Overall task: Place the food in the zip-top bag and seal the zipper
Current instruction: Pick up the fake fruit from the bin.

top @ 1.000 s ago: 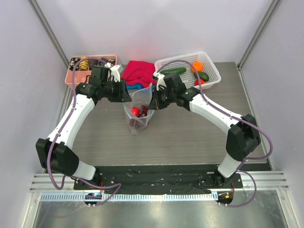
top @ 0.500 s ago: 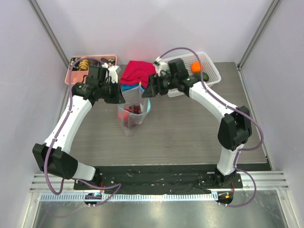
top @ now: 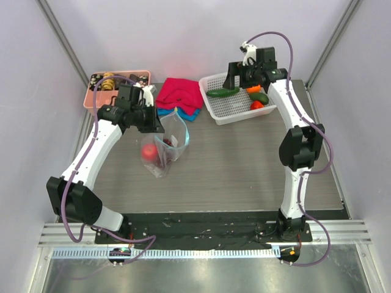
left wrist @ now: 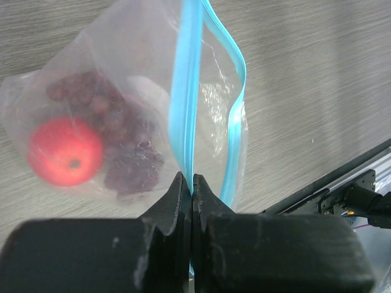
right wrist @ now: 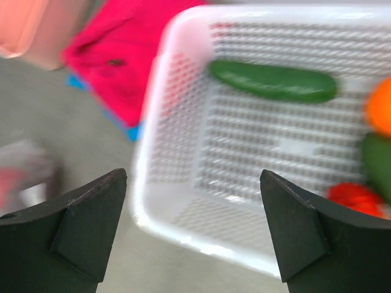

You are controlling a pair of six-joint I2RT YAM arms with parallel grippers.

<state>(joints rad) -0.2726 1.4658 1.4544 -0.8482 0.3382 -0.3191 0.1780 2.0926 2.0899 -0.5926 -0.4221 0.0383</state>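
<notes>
Next, my right gripper grabs the wide end of the green avocado (top: 262, 99) (right wrist: 381, 175), between the orange and the red pepper in the white mesh basket.
The clear zip-top bag (top: 164, 148) lies left of centre with a red tomato (left wrist: 64, 151) and a dark grape bunch (left wrist: 119, 159) inside it. My left gripper (left wrist: 192, 180) is shut on one side of the blue zipper (left wrist: 185, 91). The other strip bows away, so the mouth gapes. My right gripper (right wrist: 192, 183) hangs open and empty over the near left corner of the white mesh basket (right wrist: 183, 235). In the basket lie a green cucumber (right wrist: 272, 80), an orange (right wrist: 380, 107), a green avocado-like piece (right wrist: 377, 159) and a red pepper (right wrist: 357, 198).
A pink basket (top: 98, 97) with rolled-up socks stands at the back left. A red cloth (top: 179, 93) on a blue one lies between the pink basket and the white mesh basket (top: 235, 116). Grey walls close in the back and both sides.
My right gripper opened, left the bag and swung back right over the basket. My left gripper shut on the zipper strip. The bag shifted left, with the tomato lower inside it.
</notes>
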